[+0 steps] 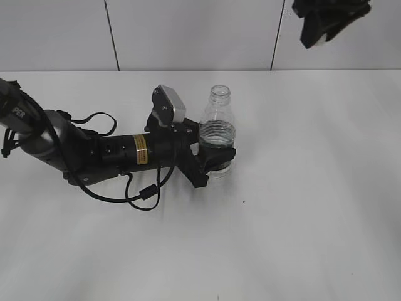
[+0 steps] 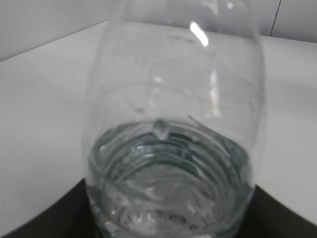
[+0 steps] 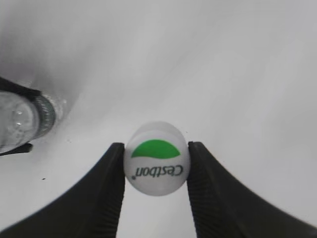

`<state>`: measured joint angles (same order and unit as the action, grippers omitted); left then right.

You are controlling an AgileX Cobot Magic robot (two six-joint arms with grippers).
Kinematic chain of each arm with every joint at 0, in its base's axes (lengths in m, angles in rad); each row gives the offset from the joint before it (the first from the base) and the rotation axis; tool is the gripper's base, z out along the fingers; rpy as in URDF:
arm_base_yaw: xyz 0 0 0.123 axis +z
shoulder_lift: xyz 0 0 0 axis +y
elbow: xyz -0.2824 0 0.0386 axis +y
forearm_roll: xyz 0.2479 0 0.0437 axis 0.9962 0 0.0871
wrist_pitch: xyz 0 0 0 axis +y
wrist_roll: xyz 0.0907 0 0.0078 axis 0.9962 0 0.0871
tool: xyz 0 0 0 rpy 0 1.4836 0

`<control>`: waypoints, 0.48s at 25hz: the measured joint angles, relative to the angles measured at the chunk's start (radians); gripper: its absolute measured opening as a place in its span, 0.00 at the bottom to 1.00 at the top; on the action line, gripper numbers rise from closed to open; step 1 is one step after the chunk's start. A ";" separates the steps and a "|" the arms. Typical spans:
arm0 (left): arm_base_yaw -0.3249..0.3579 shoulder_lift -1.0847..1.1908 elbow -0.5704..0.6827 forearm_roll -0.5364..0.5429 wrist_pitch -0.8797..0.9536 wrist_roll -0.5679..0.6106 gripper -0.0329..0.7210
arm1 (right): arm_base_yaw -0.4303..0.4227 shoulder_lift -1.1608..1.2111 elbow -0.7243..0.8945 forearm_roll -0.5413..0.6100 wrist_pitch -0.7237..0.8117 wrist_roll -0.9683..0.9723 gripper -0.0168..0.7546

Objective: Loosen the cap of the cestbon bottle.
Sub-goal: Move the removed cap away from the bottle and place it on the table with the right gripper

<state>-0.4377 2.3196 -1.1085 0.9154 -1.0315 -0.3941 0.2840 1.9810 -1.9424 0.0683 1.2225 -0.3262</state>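
My right gripper needs to let go of the cap on the bare white table (image 1: 318, 150), well to the side of the cestbon bottle.
The cestbon bottle (image 1: 217, 130) stands upright on the white table, clear and ribbed, its neck open with no cap on it. My left gripper (image 1: 216, 157) is shut around its lower body; the bottle fills the left wrist view (image 2: 173, 129). My right gripper (image 3: 156, 166) is shut on the cap (image 3: 156, 164), white with a green patch and "Cestbon" lettering, held high above the table. In the exterior view the right gripper (image 1: 329, 22) is at the top right edge; a bit of the cap shows there. The bottle shows at the left edge of the right wrist view (image 3: 25, 119).
The white table (image 1: 301, 207) spreads all round the bottle. A tiled wall (image 1: 188, 31) stands behind it. The left arm with its black cables (image 1: 100, 157) lies across the table's left side.
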 joint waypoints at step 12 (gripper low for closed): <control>0.000 0.000 0.000 -0.008 0.000 0.000 0.59 | -0.267 0.000 0.266 0.068 -0.090 0.106 0.41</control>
<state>-0.4373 2.3196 -1.1085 0.9074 -1.0315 -0.3941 0.0166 1.9810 -1.6763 0.1359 1.1323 -0.2201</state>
